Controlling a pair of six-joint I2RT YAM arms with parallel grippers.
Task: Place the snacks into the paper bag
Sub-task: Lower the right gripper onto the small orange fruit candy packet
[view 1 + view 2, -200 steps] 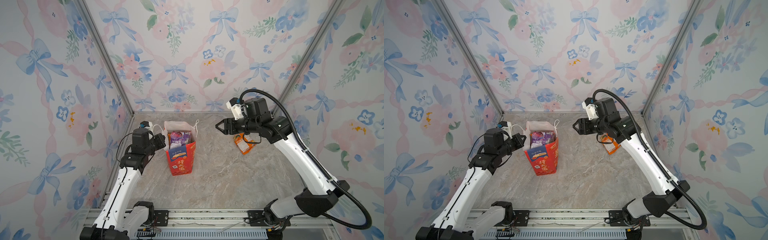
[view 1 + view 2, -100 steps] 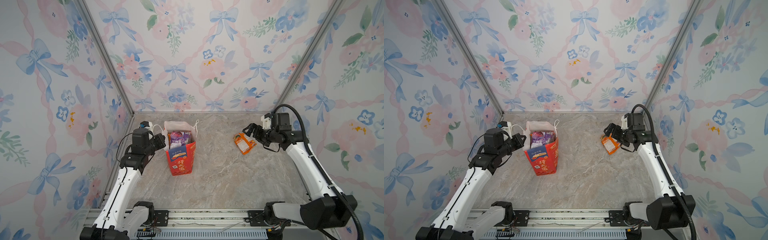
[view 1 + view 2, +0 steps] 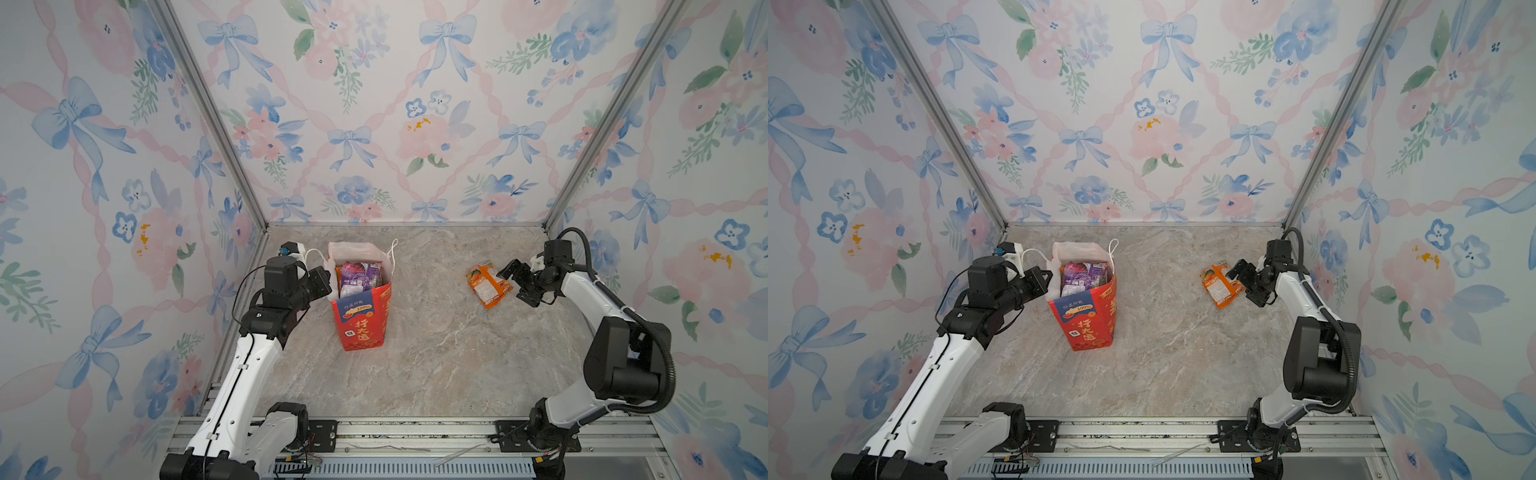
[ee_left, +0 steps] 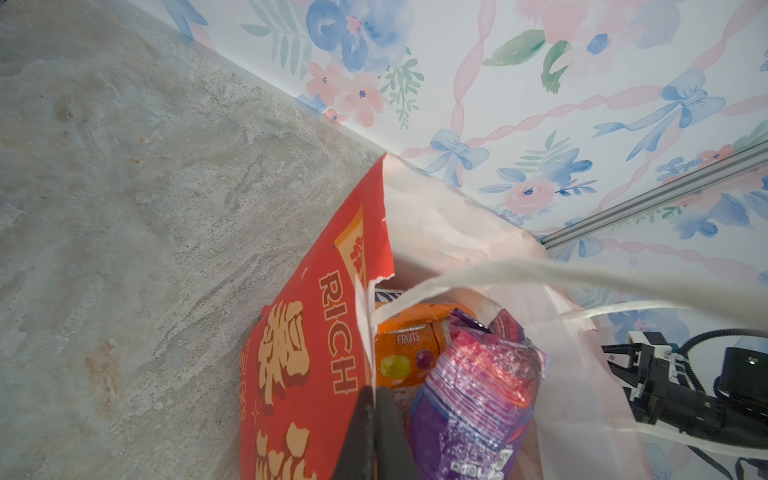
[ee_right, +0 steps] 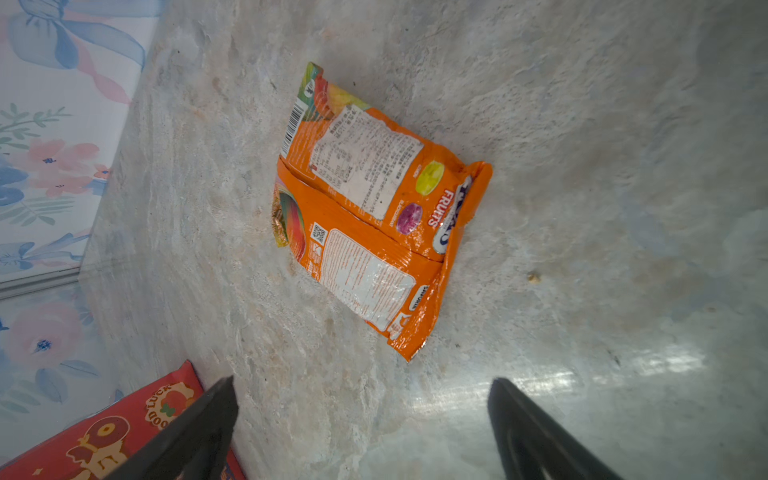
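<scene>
My right gripper is to close next on the middle of the orange snack packet's sealed end [image 3: 498, 299] [image 5: 444, 260], beside the FRUITS print, where the long seam ends.
The red paper bag [image 3: 362, 316] [image 3: 1088, 320] stands upright at the left of the marble table. A purple snack packet [image 3: 359, 272] [image 4: 478, 395] and an orange one [image 4: 409, 353] show in its open mouth. My left gripper [image 3: 327, 277] [image 3: 1045, 279] [image 4: 374, 392] is shut on the bag's torn left rim. One orange snack packet lies label side up on the table at the right. My right gripper [image 3: 513, 283] [image 3: 1242, 285] [image 5: 361, 390] hangs open just right of it, with nothing between its fingers.
Floral walls close in the table on three sides, and the right arm works close to the right wall. A white string handle [image 4: 540, 274] crosses the left wrist view. The bag's red corner [image 5: 104, 436] shows in the right wrist view. A metal rail [image 3: 415, 432] runs along the front.
The right arm swung from above the table's middle, near the bag, back to the right and down beside the orange packet, and its jaws opened. The left arm and bag stayed still.
</scene>
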